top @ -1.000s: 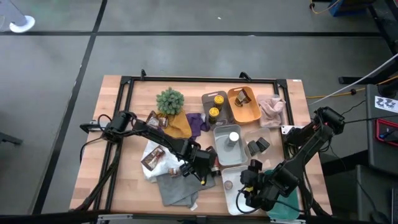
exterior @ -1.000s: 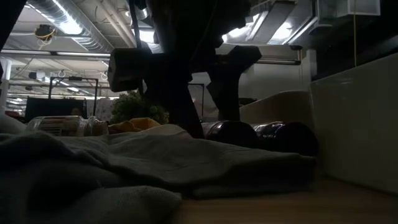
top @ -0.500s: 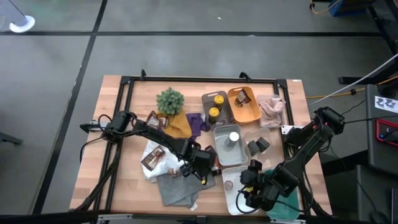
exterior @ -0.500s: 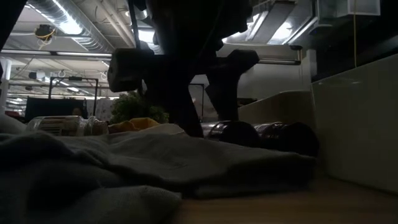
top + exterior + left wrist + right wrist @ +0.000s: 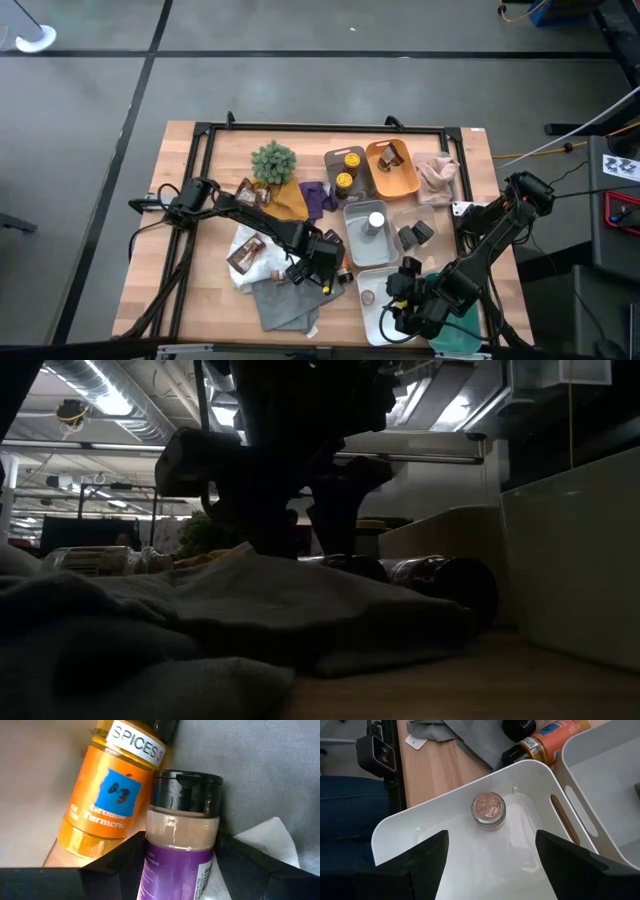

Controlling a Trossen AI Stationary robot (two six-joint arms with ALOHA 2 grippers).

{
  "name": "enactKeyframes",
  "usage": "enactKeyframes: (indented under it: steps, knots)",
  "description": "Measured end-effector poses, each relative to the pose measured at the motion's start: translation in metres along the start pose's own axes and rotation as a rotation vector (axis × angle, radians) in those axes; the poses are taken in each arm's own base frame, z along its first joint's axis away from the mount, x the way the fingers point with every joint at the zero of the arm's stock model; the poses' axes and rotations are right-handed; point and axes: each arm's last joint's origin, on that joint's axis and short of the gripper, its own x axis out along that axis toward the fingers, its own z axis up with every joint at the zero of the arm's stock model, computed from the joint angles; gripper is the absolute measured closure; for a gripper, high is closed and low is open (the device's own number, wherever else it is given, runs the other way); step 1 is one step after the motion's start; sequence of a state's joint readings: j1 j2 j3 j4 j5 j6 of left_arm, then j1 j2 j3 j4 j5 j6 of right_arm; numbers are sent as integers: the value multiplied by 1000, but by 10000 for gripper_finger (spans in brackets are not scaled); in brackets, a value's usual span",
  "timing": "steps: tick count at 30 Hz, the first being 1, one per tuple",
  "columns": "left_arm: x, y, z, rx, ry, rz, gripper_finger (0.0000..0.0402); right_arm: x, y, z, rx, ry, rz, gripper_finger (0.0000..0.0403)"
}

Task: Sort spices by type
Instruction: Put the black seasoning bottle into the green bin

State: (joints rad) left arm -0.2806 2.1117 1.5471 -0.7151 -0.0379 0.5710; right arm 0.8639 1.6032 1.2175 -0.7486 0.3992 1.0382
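Note:
My right gripper should next close on the black cap (image 5: 339, 284) (image 5: 518, 729) of the purple-labelled bottle, because my left gripper is holding that bottle by its body.
My left gripper (image 5: 181, 870) is over the grey cloth (image 5: 285, 300) near the table's middle and is shut on a purple-labelled bottle (image 5: 176, 845) with a black cap. An orange turmeric bottle (image 5: 107, 802) lies right beside it against the grey tray's near wall. My right gripper (image 5: 490, 870) hangs open above the white tray (image 5: 445, 805) at the near right. One small round jar with a coppery top (image 5: 488, 809) stands in that tray. In the low view the left gripper (image 5: 300, 530) is a dark shape over the cloth's fold. My left gripper pinches the purple-labelled bottle by its body below the cap (image 5: 165, 865), one finger (image 5: 112, 870) on each side, lying across the bottle. The bottle lies next to the orange bottle over the grey cloth; whether it is lifted clear I cannot tell.
A grey tray (image 5: 352, 250) holds a white-capped jar. A brown tray (image 5: 333, 185) holds yellow-topped tins, and an orange tray (image 5: 405, 185) holds a brown packet. Dark bottles (image 5: 415, 235), a pink cloth (image 5: 437, 175), the plant (image 5: 272, 160), other cloths and a brown packet (image 5: 246, 252) crowd the table.
My left gripper has shifted slightly toward the table's left. In the low view the dark bottles beside it have slid the same way and the grey cloth's fold has bunched up under it. My right arm has kept still.

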Motion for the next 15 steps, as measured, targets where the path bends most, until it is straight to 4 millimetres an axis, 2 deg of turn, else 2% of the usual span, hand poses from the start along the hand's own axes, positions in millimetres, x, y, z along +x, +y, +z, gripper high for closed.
enactKeyframes:
  steps: [15]
  knots:
    - [1,4,-3,-103,-9,-20,188,0,4,3,20,-24,41,104]
